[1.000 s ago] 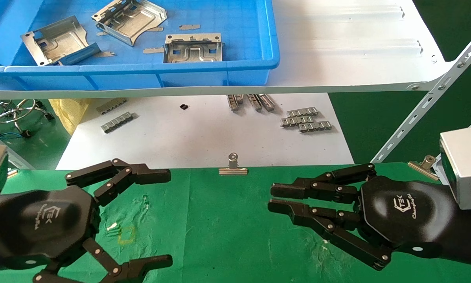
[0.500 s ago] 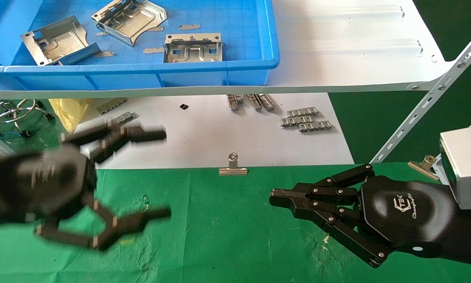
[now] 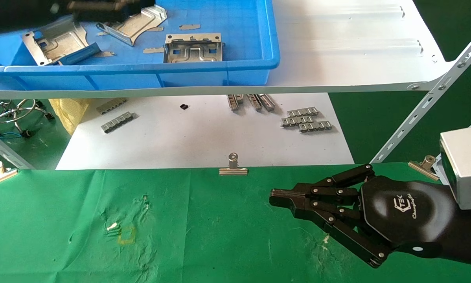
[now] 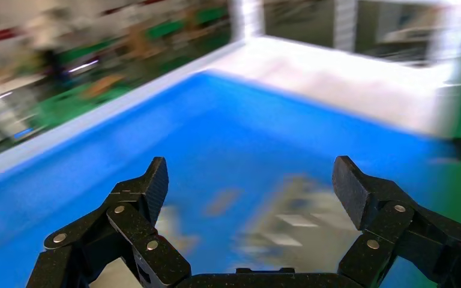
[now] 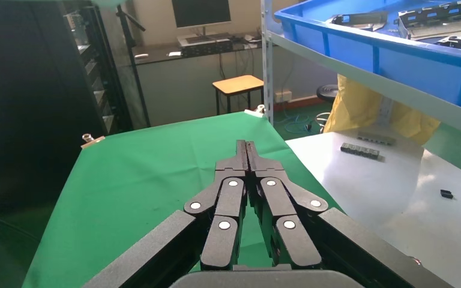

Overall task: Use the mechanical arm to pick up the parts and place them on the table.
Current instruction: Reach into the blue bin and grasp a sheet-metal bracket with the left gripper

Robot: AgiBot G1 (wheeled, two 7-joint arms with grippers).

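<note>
My left gripper should grip the middle silver part in the blue bin on the folded edge [image 3: 110,22], opposite that part's curved edge.
Three silver parts lie in the blue bin [image 3: 255,59] on the upper shelf: one at the left [image 3: 56,41], one in the middle [image 3: 135,21], one nearest the front wall [image 3: 193,48]. My left gripper [image 3: 113,7] is a dark blur above the bin's left half, over the left and middle parts. In the left wrist view it [image 4: 252,186] is open and empty, with a blurred part [image 4: 300,228] below it. My right gripper [image 3: 275,198] is shut and empty, low over the green table [image 3: 219,236] at the right; it also shows in the right wrist view [image 5: 246,147].
The white shelf board [image 3: 337,47] carries the bin. A lower white board [image 3: 200,141] holds grey ridged strips [image 3: 306,120]. Binder clips [image 3: 233,167] sit on the table's far edge. A slanted shelf brace [image 3: 428,102] rises at the right.
My left arm has risen from the green table's left side up to the blue bin, still open. My right gripper shut its fingers and has since stayed still.
</note>
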